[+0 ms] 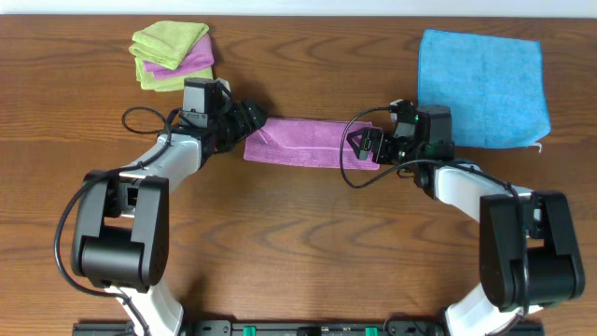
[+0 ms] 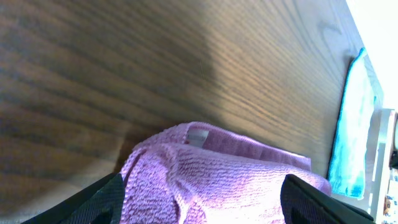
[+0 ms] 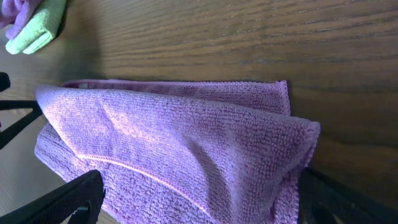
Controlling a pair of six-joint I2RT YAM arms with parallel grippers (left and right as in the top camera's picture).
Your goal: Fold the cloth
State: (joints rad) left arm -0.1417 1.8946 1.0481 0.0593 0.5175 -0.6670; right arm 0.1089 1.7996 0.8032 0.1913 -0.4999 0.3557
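Note:
Next, my left gripper pinches the top layer's near corner (image 2: 188, 210) and pulls it toward the lower layer's edge, because the purple cloth's top layer lies rumpled short of that edge.
The purple cloth (image 1: 312, 142) lies at mid-table, folded into a narrow strip running left to right. My left gripper (image 1: 250, 121) is at its left end, open, with its fingers on either side of the cloth (image 2: 217, 174). A small white tag (image 2: 198, 135) shows at the cloth's far edge in the left wrist view. My right gripper (image 1: 366, 145) is at the right end, open, its fingers (image 3: 199, 199) straddling the layered cloth (image 3: 174, 143). Neither gripper is pinching the cloth.
A bright blue cloth (image 1: 480, 75) lies flat at the back right and shows in the left wrist view (image 2: 351, 124). A stack of lime-green and purple cloths (image 1: 173, 56) sits at the back left and shows in the right wrist view (image 3: 31, 28). Bare wooden table (image 1: 308, 243) is in front.

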